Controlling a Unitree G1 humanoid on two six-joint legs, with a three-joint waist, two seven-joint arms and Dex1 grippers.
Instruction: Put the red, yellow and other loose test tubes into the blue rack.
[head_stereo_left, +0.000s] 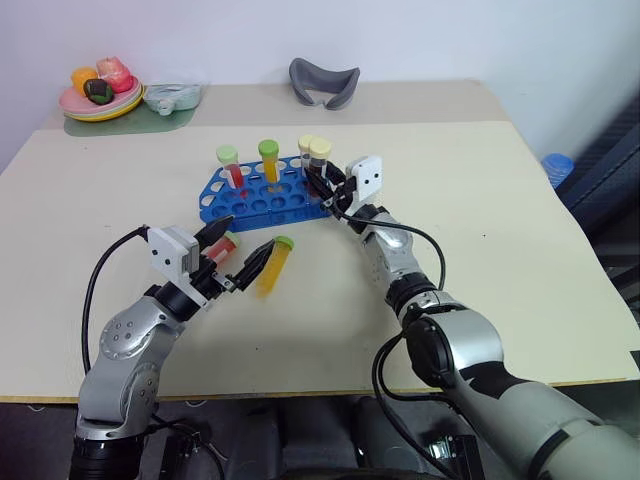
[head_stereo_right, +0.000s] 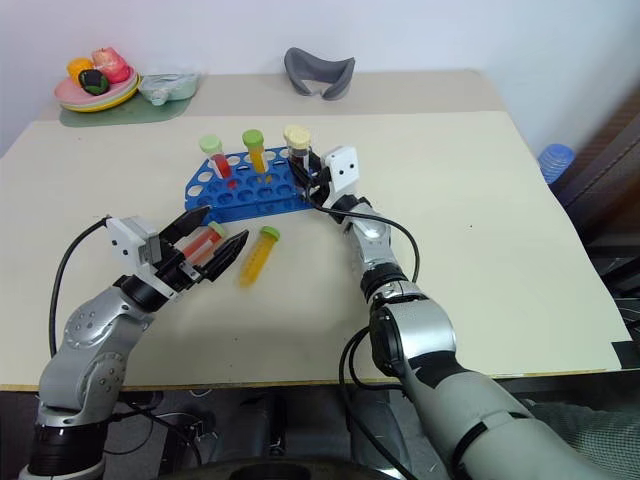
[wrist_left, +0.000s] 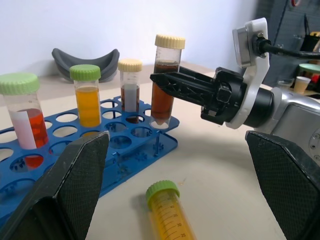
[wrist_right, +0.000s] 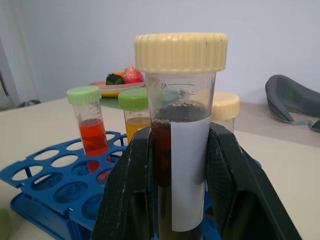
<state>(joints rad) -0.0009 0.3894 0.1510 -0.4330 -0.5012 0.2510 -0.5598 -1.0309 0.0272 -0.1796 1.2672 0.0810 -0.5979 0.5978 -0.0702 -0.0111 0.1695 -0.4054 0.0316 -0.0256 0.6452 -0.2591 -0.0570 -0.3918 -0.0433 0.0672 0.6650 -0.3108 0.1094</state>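
Observation:
The robot's right gripper will release the dark brown tube in the rack hole (head_stereo_left: 316, 198) in front of the pale-capped tube.
The blue rack (head_stereo_left: 262, 197) stands mid-table with a red tube (head_stereo_left: 231, 168), a yellow tube (head_stereo_left: 269, 160) and a pale-capped tube (wrist_left: 130, 90) upright in it. My right gripper (wrist_right: 180, 150) is shut on the dark brown tube (wrist_right: 182, 165) with the white label. It holds the tube upright, lower end still above the rack's right end. Two loose test tubes lie in front of the rack: a red one (head_stereo_left: 222, 247) and a yellow one (head_stereo_left: 273, 268). My left gripper (head_stereo_left: 250, 235) hangs open over them, the red tube between its fingers and the yellow just outside.
A grey curved object (head_stereo_left: 323, 82) lies at the back of the table. At the back left are a plate of toy food (head_stereo_left: 100, 92) and a pale dish (head_stereo_left: 172, 97) on a green mat. A blue item (head_stereo_left: 557, 166) sits past the right edge.

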